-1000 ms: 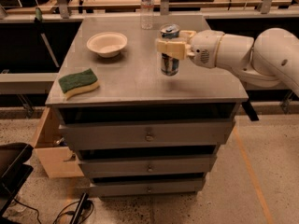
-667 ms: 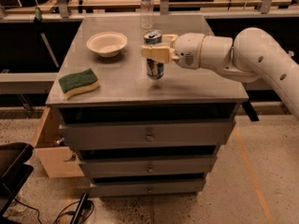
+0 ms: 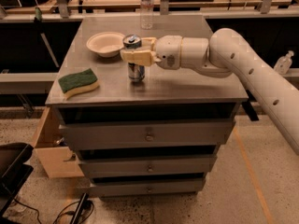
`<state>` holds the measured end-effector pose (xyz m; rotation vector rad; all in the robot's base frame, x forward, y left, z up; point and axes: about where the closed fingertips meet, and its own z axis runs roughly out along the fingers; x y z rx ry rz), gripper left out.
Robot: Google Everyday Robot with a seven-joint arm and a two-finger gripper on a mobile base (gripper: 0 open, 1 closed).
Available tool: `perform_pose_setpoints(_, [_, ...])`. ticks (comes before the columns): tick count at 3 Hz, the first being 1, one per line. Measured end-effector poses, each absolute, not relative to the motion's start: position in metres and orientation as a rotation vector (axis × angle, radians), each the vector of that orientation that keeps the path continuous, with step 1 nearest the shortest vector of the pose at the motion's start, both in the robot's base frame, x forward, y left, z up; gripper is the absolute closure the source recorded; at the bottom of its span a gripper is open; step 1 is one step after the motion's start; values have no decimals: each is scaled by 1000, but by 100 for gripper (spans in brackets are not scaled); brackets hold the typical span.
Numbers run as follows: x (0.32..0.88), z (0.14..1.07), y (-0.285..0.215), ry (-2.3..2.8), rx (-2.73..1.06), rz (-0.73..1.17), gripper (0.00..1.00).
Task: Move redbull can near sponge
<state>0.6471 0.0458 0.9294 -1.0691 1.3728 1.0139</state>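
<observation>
My gripper has the redbull can to put down. It will let go of the can on the cabinet top beside the sponge (image 3: 125, 85), in front of the white bowl.
The redbull can (image 3: 135, 71) stands upright near the middle of the metal cabinet top (image 3: 187, 85), blue and silver with a silver top. My gripper (image 3: 134, 54) reaches in from the right and is shut on the can's upper part. The sponge (image 3: 78, 82), dark green over pale yellow, lies near the front left corner of the top, a hand's width left of the can.
A round white bowl (image 3: 105, 43) sits just behind and left of the can. A clear plastic bottle (image 3: 147, 6) stands at the back edge. The cabinet has several drawers; an open box stands on the floor at lower left. A black chair (image 3: 11, 169) is at bottom left.
My gripper has carried the can leftward across the cabinet top, from right of centre toward the bowl and sponge.
</observation>
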Motion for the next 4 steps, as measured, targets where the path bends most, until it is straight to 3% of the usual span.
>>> perform_pose_setpoints(3, [630,923,76,1292,-1124,1158,100])
perform_pose_setpoints(4, [628,924,79,1289,-1129,1161,82])
